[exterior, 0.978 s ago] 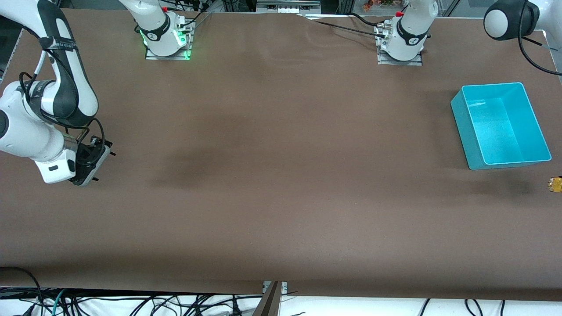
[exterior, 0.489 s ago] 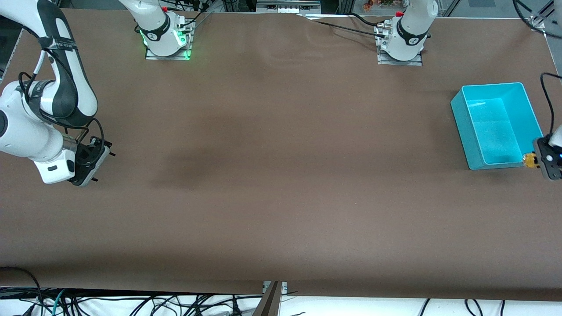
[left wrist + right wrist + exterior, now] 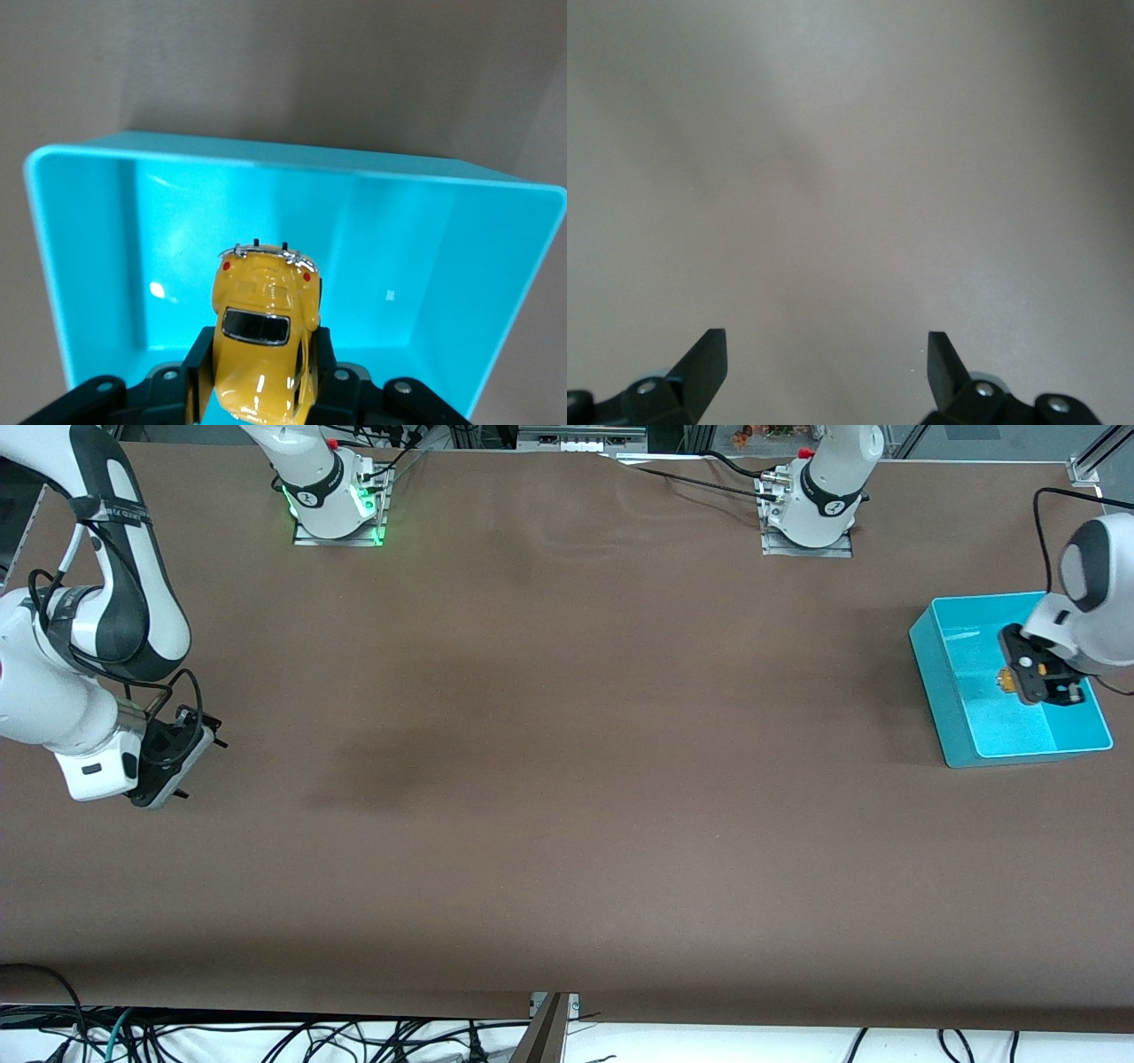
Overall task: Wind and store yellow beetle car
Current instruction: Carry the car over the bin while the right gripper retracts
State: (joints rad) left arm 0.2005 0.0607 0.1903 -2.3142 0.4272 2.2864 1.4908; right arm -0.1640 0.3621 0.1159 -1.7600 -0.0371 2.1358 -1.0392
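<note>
Next, I release the yellow beetle car from my left gripper inside the cyan bin (image 3: 963, 654) (image 3: 353, 341), by the side of the bin that is nearest my right gripper. The car now hangs over the bin's inside.
The yellow beetle car (image 3: 261, 319) is pinched between the two black fingers of my left gripper (image 3: 261, 345), its rounded tail pointing out past the fingertips. In the front view the left gripper (image 3: 1012, 680) hangs over the inside of the cyan bin (image 3: 926, 657), and the yellow beetle car (image 3: 1006, 680) shows as a small yellow spot at its tip. The cyan bin (image 3: 89, 266) lies open below the car with nothing in it. My right gripper (image 3: 177, 757) waits low over the bare table at the right arm's end, fingers wide open around nothing (image 3: 827, 350).
The brown table mat (image 3: 567, 779) stretches between the two arms. Both arm bases (image 3: 337, 505) stand along the edge farthest from the front camera. Cables hang along the table edge nearest that camera.
The left gripper has carried the car from beside the bin's near corner to over the bin's inside. The right arm has shifted only slightly.
</note>
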